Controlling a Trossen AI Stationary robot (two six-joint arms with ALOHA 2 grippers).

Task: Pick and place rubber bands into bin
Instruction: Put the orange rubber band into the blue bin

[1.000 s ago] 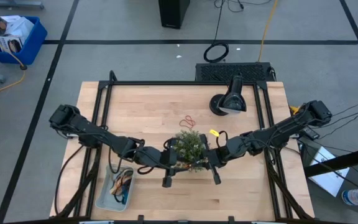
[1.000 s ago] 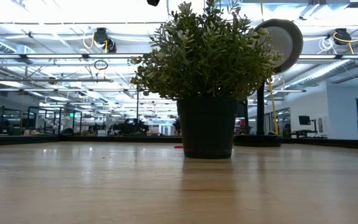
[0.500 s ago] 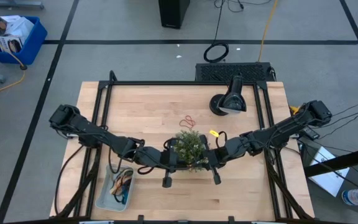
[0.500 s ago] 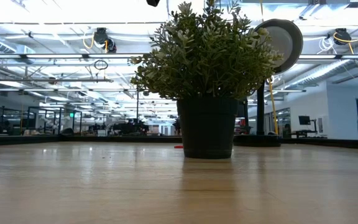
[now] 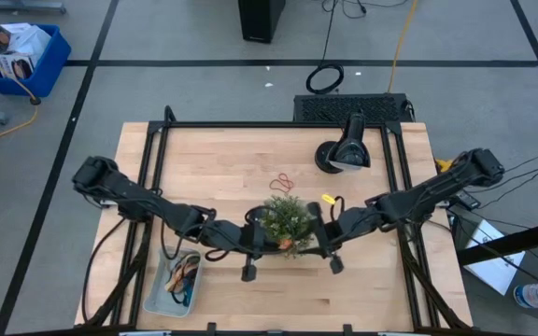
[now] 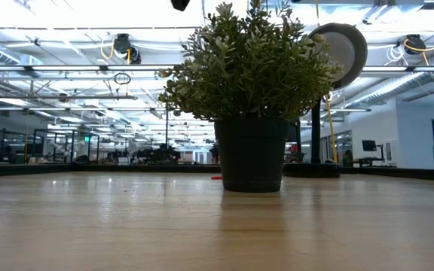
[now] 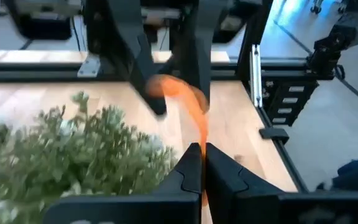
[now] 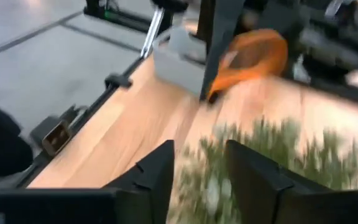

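Observation:
The orange rubber band will come to rest on top of the other rubber bands in the pale bin (image 5: 188, 269) when I let go of it with my left gripper.
A potted green plant (image 5: 286, 220) stands mid-table, its dark pot (image 6: 252, 154) on the wood. Just over its near side my left gripper (image 5: 280, 242) is shut on an orange rubber band (image 7: 182, 96). My right gripper (image 8: 199, 163) hovers open on the plant's right side (image 5: 310, 235), facing the left one, with nothing between its fingers; in its wrist view the orange band (image 8: 253, 55) hangs from the other gripper. The pale bin (image 5: 162, 299) sits at the near left with several bands inside. More red rubber bands (image 5: 281, 182) lie behind the plant. My left gripper pinches one end of the orange rubber band (image 7: 201, 138) between its two fingertips. The fingers come nearly level from the table's left. The rest of the band (image 7: 173, 90) loops out beyond the fingertips, clear of the table and above the plant's leaves.
A black round-based stand (image 5: 342, 151) is at the far right of the table, and a small yellow piece (image 5: 323, 199) is fixed to my right arm. A red band (image 6: 215, 178) lies by the pot. Black frame rails (image 5: 157, 159) run along the table's sides.
My right hand has tipped and drawn off a little toward the table's right edge, away from the left gripper. The orange band stays at the left gripper over the plant's near side. The plant has not moved.

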